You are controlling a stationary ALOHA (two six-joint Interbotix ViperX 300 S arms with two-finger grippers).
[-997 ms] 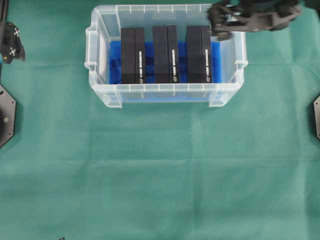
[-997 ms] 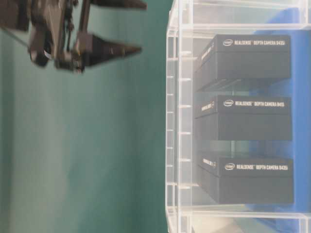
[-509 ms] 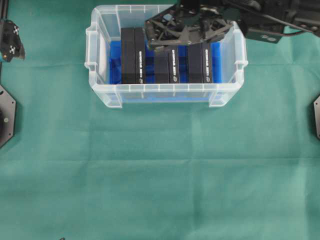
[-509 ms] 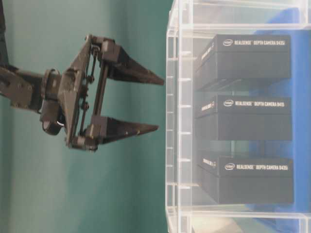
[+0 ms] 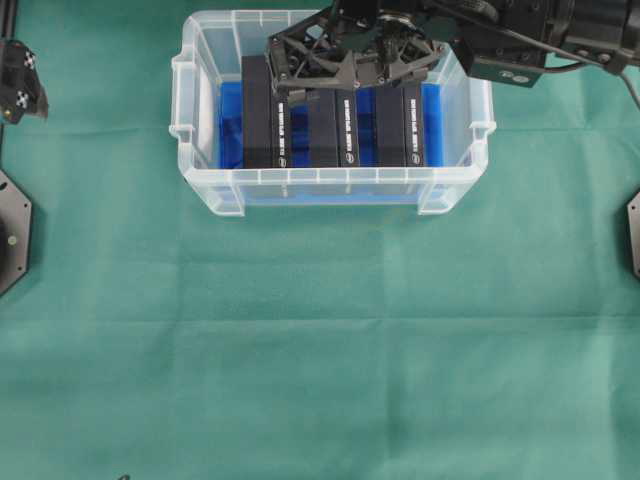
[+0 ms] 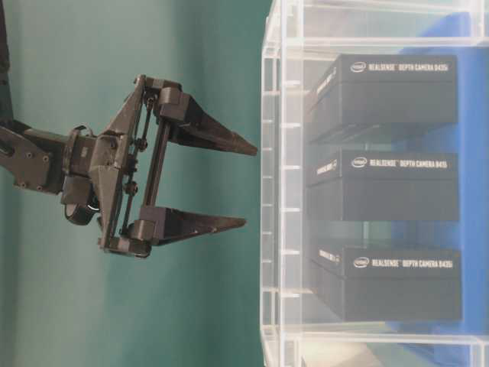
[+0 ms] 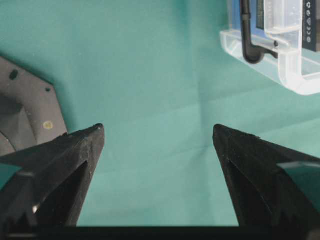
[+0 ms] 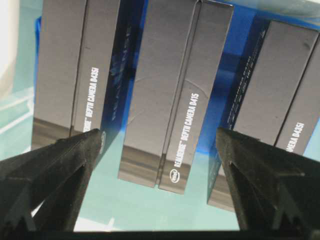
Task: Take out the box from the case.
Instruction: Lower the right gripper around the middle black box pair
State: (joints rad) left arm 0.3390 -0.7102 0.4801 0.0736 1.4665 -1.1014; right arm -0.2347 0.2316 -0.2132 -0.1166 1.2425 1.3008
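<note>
The middle black box's long sides (image 5: pixel 312 122) (image 8: pixel 130 131) should be gripped next by my right gripper, which will go down and close about halfway along the box.
The case (image 5: pixel 330 180) is a clear plastic bin with a blue floor, at the back middle of the green cloth. Three black boxes stand side by side in it: left (image 5: pixel 262 125), middle (image 5: pixel 338 135) and right (image 5: pixel 402 130). My right gripper (image 5: pixel 350 75) hangs open just above the case, pointing down. In the right wrist view its fingertips straddle the middle box (image 8: pixel 175 100) without touching it. The table-level view has the right gripper (image 6: pixel 250 185) just above the case's rim (image 6: pixel 269 191). My left gripper (image 7: pixel 157 127) is open and empty over bare cloth at the far left (image 5: pixel 20 85).
Green cloth (image 5: pixel 320 350) covers the table in front of the case. Black arm bases sit at the left edge (image 5: pixel 10 230) and the right edge (image 5: pixel 633 235). A corner of the case (image 7: pixel 295 75) shows in the left wrist view.
My right gripper has swung left from the case's back right corner to over the middle box, still wide open. The left arm has not moved.
</note>
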